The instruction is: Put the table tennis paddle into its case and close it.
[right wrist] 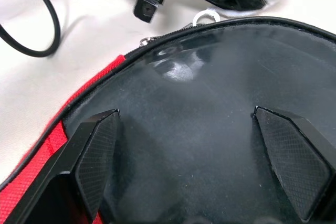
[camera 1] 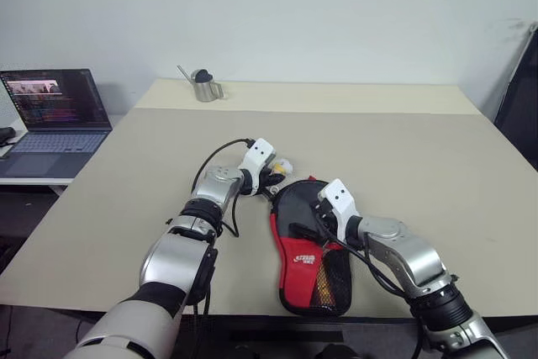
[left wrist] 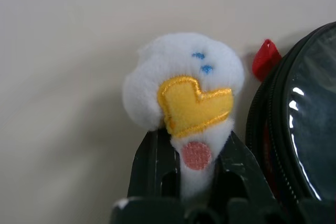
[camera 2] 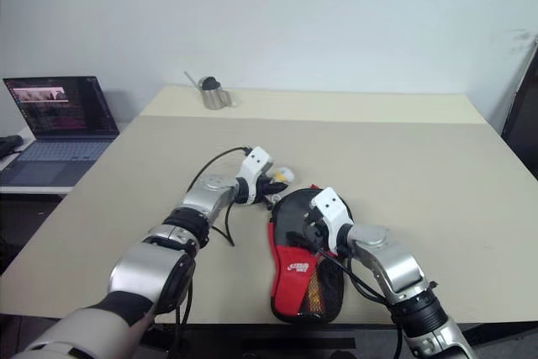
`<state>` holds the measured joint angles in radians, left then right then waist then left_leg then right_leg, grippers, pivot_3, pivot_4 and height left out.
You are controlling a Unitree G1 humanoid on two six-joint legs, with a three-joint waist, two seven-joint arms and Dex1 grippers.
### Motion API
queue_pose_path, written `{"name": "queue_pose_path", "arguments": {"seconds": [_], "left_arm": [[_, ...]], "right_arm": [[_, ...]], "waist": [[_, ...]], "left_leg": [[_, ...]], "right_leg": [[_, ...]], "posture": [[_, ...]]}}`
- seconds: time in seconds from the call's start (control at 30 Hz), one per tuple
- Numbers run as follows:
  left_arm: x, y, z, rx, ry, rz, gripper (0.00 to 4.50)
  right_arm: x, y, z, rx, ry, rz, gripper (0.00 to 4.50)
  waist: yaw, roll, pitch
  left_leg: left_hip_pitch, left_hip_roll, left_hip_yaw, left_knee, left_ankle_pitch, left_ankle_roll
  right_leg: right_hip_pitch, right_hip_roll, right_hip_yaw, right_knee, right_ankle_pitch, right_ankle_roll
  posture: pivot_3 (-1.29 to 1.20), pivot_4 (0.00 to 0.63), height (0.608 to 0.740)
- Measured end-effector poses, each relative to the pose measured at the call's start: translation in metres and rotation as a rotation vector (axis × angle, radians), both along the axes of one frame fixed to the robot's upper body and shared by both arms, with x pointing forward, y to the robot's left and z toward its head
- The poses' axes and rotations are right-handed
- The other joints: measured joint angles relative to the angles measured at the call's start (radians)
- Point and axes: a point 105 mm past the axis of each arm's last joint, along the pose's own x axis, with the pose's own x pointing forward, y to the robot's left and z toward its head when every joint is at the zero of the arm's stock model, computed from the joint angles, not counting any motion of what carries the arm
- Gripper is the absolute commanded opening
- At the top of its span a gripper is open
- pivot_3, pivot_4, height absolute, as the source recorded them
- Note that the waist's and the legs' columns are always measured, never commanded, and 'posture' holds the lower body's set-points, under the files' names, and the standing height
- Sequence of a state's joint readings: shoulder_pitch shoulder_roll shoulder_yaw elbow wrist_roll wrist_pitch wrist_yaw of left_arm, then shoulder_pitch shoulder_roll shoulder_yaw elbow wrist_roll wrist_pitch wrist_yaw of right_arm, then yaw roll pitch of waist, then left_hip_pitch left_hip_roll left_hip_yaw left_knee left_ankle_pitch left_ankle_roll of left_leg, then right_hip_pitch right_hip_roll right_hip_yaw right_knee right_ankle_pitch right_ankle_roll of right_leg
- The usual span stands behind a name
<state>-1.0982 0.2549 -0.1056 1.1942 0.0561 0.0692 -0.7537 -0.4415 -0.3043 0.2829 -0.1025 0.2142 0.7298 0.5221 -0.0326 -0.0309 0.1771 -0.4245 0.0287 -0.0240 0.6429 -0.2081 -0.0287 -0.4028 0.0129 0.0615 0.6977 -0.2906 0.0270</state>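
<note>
I should let go of the white plush charm, now just beyond the case's round top edge, with my left gripper on the table point(camera 1: 313, 166) point(left wrist: 239, 29) just past the case's red tab.
The case point(camera 1: 299, 260) lies flat near the table's front edge, its black round part pointing away from me and its red part with the mesh pocket nearest. The table tennis paddle is hidden. My left gripper point(left wrist: 195, 148) is shut on a small white plush charm point(left wrist: 184, 85) with a yellow patch, just beyond the case's round top edge point(left wrist: 310, 129). My right gripper point(right wrist: 191, 129) hovers open over the shiny black round part point(right wrist: 199, 77), with one finger point(right wrist: 97, 150) at each side. The left gripper point(camera 1: 274, 176) and the right gripper point(camera 1: 313, 224) stand close together.
A metal cup point(camera 1: 204, 86) stands at the table's far left edge. An open laptop point(camera 1: 55, 115) sits on a lower desk to the left. A black cable point(right wrist: 31, 30) loops beside the case. The beige table point(camera 1: 403, 149) stretches wide to the right and back.
</note>
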Motion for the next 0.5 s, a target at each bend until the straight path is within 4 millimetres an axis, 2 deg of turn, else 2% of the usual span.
{"name": "queue_pose_path", "arguments": {"seconds": [0.13, 0.33, 0.5], "left_arm": [[0.004, -0.002, -0.002, 0.050, -0.040, 0.024, 0.25], [0.012, -0.024, 0.006, 0.106, -0.160, 0.060, 0.25], [0.012, -0.031, 0.001, 0.143, -0.184, 0.073, 0.25]], "right_arm": [[-0.001, 0.000, -0.003, -0.007, 0.000, -0.013, 4.50], [-0.004, 0.002, -0.006, -0.006, 0.011, -0.031, 4.50], [-0.009, 0.005, -0.007, 0.000, 0.021, -0.040, 4.50]], "waist": [[0.002, -0.002, -0.001], [0.002, -0.006, -0.004], [0.001, -0.006, -0.004]], "left_leg": [[0.000, 0.000, -0.001, 0.003, 0.000, 0.000], [0.001, 0.000, 0.000, 0.002, 0.000, 0.000], [0.003, 0.000, 0.000, 0.002, 0.000, 0.000]], "right_leg": [[0.002, 0.000, 0.000, 0.000, 0.000, 0.004], [0.003, 0.000, 0.001, 0.000, 0.000, 0.004], [0.003, 0.000, 0.001, 0.000, 0.000, 0.004]], "posture": [[0.00, 0.150, 0.740], [0.00, 0.150, 0.740], [0.00, 0.150, 0.740]]}}
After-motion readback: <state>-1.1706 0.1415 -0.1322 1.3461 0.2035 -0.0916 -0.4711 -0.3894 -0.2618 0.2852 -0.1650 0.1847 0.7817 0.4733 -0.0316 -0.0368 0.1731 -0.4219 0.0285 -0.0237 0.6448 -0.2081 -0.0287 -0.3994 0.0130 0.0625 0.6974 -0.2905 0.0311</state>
